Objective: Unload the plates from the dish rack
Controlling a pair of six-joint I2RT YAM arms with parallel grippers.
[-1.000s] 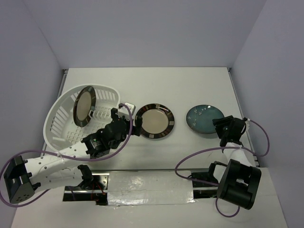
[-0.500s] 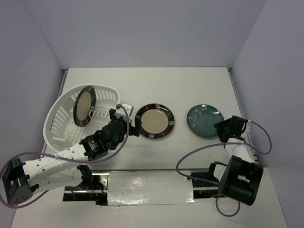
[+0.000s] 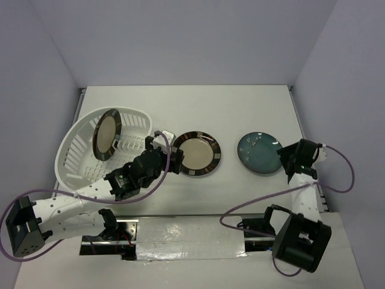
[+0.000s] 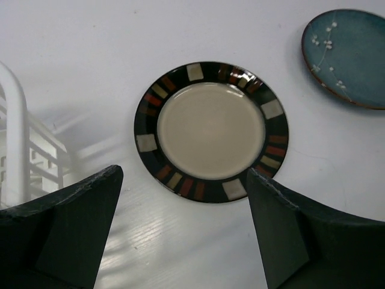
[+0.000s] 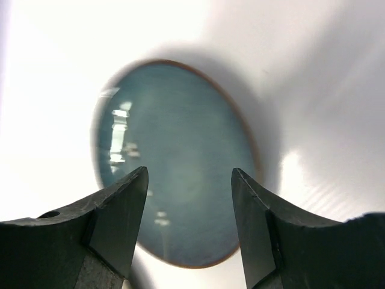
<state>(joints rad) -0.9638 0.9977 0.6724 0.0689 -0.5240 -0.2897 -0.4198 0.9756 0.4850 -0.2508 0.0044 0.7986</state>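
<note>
The upright beige-centred plate in the white dish rack is next for my left gripper, which should go there and close on the top rim [image 3: 106,114] of that plate.
The white dish rack [image 3: 75,165] stands at the left with one beige-centred, black-rimmed plate [image 3: 106,134] upright in it. A second such plate [image 3: 196,153] lies flat on the table; it also fills the left wrist view [image 4: 210,131]. The teal speckled plate [image 3: 258,153] lies flat to its right and shows in the right wrist view [image 5: 174,162]. My left gripper [image 3: 173,159] is open and empty just left of the flat beige plate, above the table [image 4: 185,176]. My right gripper [image 3: 284,159] is open and empty at the teal plate's right edge [image 5: 189,174].
The rack's rim [image 4: 15,144] shows at the left edge of the left wrist view, and the teal plate [image 4: 352,57] at its top right. Grey walls enclose the table at the back and both sides. Purple cables loop beside both arms.
My left gripper has shifted a little right, toward the flat beige plate. My right arm has swung to the right, its gripper drawing back to the teal plate's right edge. The teal plate has settled flat on the table; the other plates have not moved.
</note>
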